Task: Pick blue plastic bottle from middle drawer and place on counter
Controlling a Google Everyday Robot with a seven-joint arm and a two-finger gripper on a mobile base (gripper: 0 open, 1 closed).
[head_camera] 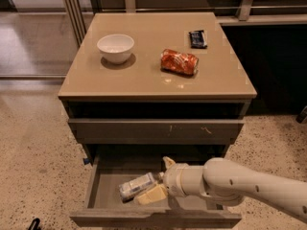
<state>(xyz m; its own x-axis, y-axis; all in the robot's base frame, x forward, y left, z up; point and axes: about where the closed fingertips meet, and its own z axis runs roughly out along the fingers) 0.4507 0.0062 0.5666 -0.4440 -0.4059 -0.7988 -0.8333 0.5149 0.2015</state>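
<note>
The blue plastic bottle lies in the open middle drawer, and my gripper will close on its cap end [153, 182].
The blue plastic bottle [137, 186] lies on its side on the floor of the open middle drawer [103, 195], cap end pointing right. My gripper [160, 178] reaches into the drawer from the right on a white arm. It is open: one tan finger [152, 194] lies right beside the bottle's front side and the other [168, 162] stands up behind the bottle's cap end. The bottle rests on the drawer floor. The beige counter [153, 80] is above.
On the counter stand a white bowl [115, 47], a crushed orange-red can [179, 62] and a small dark packet [197, 38]. A shut grey drawer front with pale scuffs [158, 128] overhangs the open drawer. Speckled floor lies to the left.
</note>
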